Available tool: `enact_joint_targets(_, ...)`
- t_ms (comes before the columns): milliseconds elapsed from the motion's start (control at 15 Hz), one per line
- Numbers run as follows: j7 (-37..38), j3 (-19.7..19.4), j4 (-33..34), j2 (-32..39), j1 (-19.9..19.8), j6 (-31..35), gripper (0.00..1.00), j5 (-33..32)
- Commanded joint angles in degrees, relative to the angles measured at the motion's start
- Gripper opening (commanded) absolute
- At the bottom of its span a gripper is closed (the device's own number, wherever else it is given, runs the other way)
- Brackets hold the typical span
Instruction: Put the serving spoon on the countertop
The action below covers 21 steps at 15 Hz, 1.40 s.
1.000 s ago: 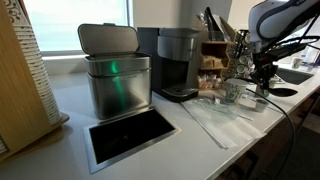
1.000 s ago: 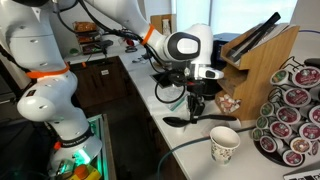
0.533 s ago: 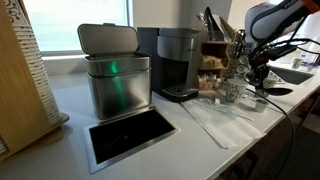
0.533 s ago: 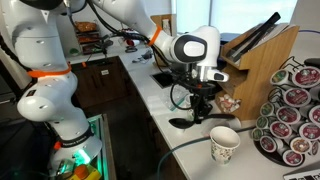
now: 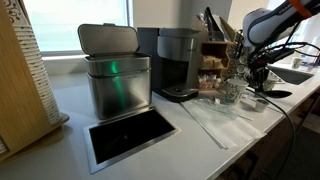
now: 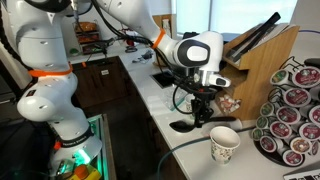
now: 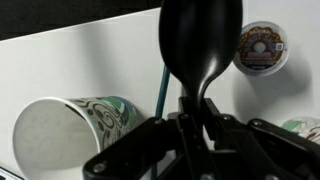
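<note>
I need to have my gripper release the black serving spoon on the countertop (image 5: pixel 280 99) (image 7: pixel 150 76), between the patterned paper cup and the coffee pod.
My gripper (image 6: pixel 203 103) is shut on the handle of the black serving spoon (image 6: pixel 184 125). The spoon is held roughly level, with the bowl above the white countertop (image 6: pixel 160 100). In the wrist view the spoon bowl (image 7: pixel 200 40) stretches out ahead of the jaws (image 7: pixel 196 112) over the white countertop (image 7: pixel 80 60). In an exterior view the gripper (image 5: pixel 251 76) hangs over the far end of the countertop (image 5: pixel 195 130).
A patterned paper cup (image 6: pixel 224 144) (image 7: pixel 65 125) stands close beside the spoon. A coffee pod (image 7: pixel 262 48) lies ahead. A pod rack (image 6: pixel 296 110) and a wooden utensil block (image 6: pixel 262 55) stand nearby. A coffee machine (image 5: pixel 178 62), a steel bin (image 5: pixel 114 82) and the dark inset (image 5: pixel 130 133) are farther along.
My gripper has moved with the spoon a little toward the paper cup and the wooden block. The cup has not moved.
</note>
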Motion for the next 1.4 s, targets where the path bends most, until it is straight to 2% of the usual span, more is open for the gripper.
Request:
enact_joint_targets(0, 3.98, -0.99, 0.46, 1.83, 1.08, -1.06, 0.05, -2.83)
enact_joint_targets(267, 5.71, -1.57, 0.38, 2.98, 2.39, -2.82, 0.05, -10.77)
enact_joint_targets(533, 7.06, -1.67, 0.42, 3.69, 2.97, -3.38, 0.05, -14.56)
enact_joint_targets(600, 6.92, -1.61, 0.29, 3.69, 2.99, -3.41, 0.43, -14.78)
enact_joint_targets(733, 5.05, -1.2, 0.26, 3.49, 2.62, -4.31, 0.51, -13.11)
enact_joint_targets(933, 1.1, -0.65, -0.39, 1.34, 1.61, -5.68, 0.73, -8.65)
enact_joint_targets(1133, -2.33, -0.5, -2.64, -5.04, 0.85, -5.32, 0.95, -2.95)
enact_joint_targets(1200, -2.96, -0.63, -3.43, -7.52, 0.65, -5.01, 1.0, -1.21)
enact_joint_targets(1333, -4.75, -0.97, -4.8, -13.39, 0.04, -5.06, 1.0, 3.04)
